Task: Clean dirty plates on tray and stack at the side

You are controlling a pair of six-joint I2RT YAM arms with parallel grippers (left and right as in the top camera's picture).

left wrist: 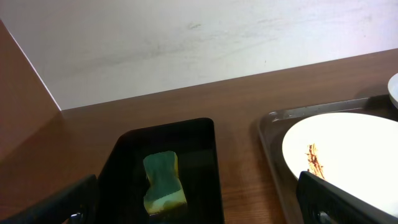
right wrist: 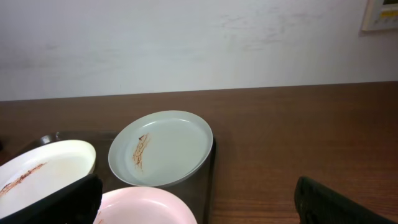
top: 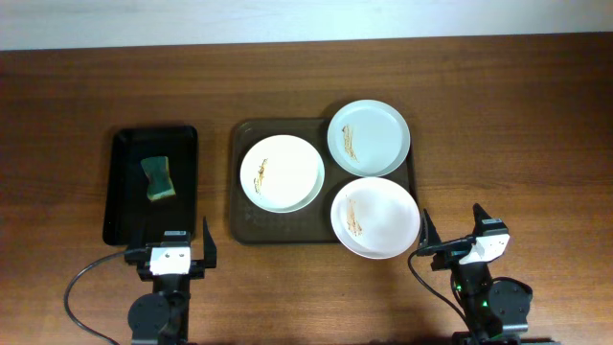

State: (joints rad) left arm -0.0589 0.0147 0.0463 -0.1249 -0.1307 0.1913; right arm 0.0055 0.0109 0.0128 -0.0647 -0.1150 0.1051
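Note:
My left gripper is going to close on the narrow middle (top: 159,177) (left wrist: 164,180) of the green and yellow sponge that lies in the smaller black tray.
Three plates lie on the dark brown tray (top: 251,228). A white plate (top: 281,172) with a brown smear sits at its left. A pale blue-green plate (top: 369,137) with a smear sits at the back right, overhanging the rim. A pale pink plate (top: 374,217) with a smear sits at the front right. My left gripper (top: 174,247) is open and empty at the table's front, below the black tray. My right gripper (top: 455,240) is open and empty, just right of the front pink plate. The plates also show in the right wrist view: blue-green (right wrist: 160,149), white (right wrist: 43,168), front pink (right wrist: 146,206).
A smaller black tray (top: 123,182) at the left holds a green and yellow sponge (top: 159,179), also in the left wrist view (left wrist: 164,182). Bare wooden table (top: 517,144) lies right of the brown tray. A white wall stands behind the table.

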